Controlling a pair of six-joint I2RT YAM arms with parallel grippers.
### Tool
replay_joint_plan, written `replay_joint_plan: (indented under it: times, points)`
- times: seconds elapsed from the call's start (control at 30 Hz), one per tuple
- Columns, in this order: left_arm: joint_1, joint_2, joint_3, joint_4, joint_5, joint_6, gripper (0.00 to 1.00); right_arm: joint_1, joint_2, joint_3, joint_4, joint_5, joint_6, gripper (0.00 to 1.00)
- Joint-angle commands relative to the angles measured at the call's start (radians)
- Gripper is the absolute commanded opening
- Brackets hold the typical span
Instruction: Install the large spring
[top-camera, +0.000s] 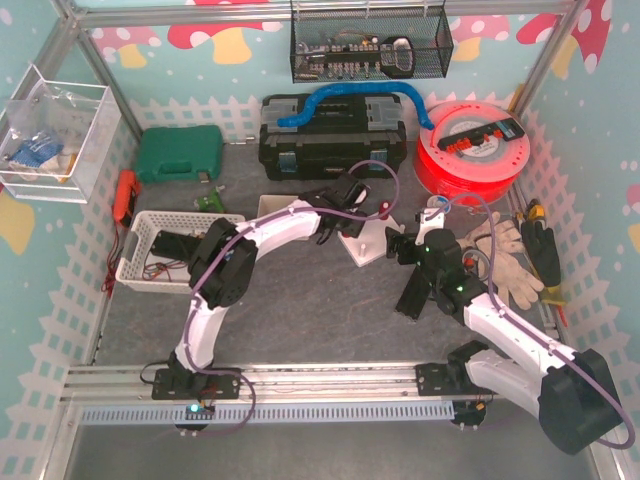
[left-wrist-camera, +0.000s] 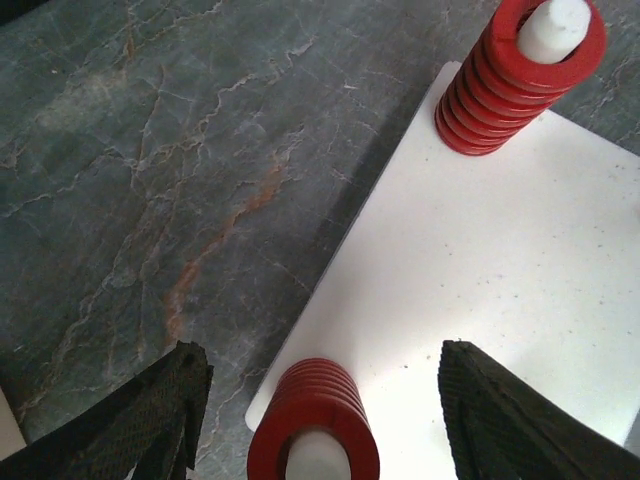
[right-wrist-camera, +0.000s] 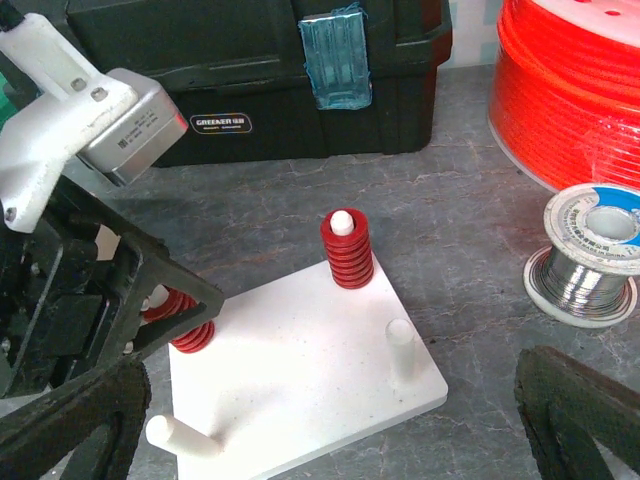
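Observation:
My left gripper moves to the small white box next and grabs the red spring along the box's far side (top-camera: 289, 201), beside the black toolbox.
The white peg plate (right-wrist-camera: 300, 370) lies on the grey table. A large red spring (left-wrist-camera: 315, 415) sits over the peg at one corner, between the fingers (left-wrist-camera: 160, 410) of my left gripper (left-wrist-camera: 325, 400). Its jaws stand apart on either side and do not touch the coils, so it is open. A second red spring (right-wrist-camera: 347, 255) sits on the far corner peg. Two pegs (right-wrist-camera: 402, 350) are bare. In the top view the left gripper (top-camera: 352, 205) hovers over the plate (top-camera: 365, 245). My right gripper (right-wrist-camera: 330, 420) is wide open just short of the plate, holding nothing.
Behind the plate stand a black toolbox (right-wrist-camera: 250, 70) and an orange tubing reel (right-wrist-camera: 570, 90). A solder spool (right-wrist-camera: 590, 255) sits to the right of the plate. A white basket (top-camera: 170, 245) is on the left, work gloves (top-camera: 505, 250) on the right.

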Motion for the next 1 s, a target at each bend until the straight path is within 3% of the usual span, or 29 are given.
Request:
replay_joint_plan:
  times: [0.0, 0.3, 0.63, 0.87, 0.97]
  points:
    - [-0.005, -0.084, 0.022, 0.019, -0.027, -0.016, 0.65, 0.005, -0.002, -0.011, 0.034, -0.005, 0.003, 0.99]
    - [0.049, -0.267, -0.112, 0.022, -0.15, -0.073, 0.56, 0.004, 0.026, -0.013, 0.056, -0.022, 0.004, 0.99]
    - [0.183, -0.499, -0.376, 0.129, -0.115, -0.122, 0.54, 0.004, 0.072, 0.008, 0.053, -0.052, 0.014, 0.99]
    - [0.228, -0.45, -0.422, 0.182, -0.132, -0.11, 0.5, 0.005, 0.026, -0.035, 0.108, -0.04, 0.01, 0.99]
    - [0.228, -0.425, -0.441, 0.217, -0.134, 0.007, 0.48, 0.005, 0.005, -0.053, 0.138, -0.05, 0.015, 0.99]
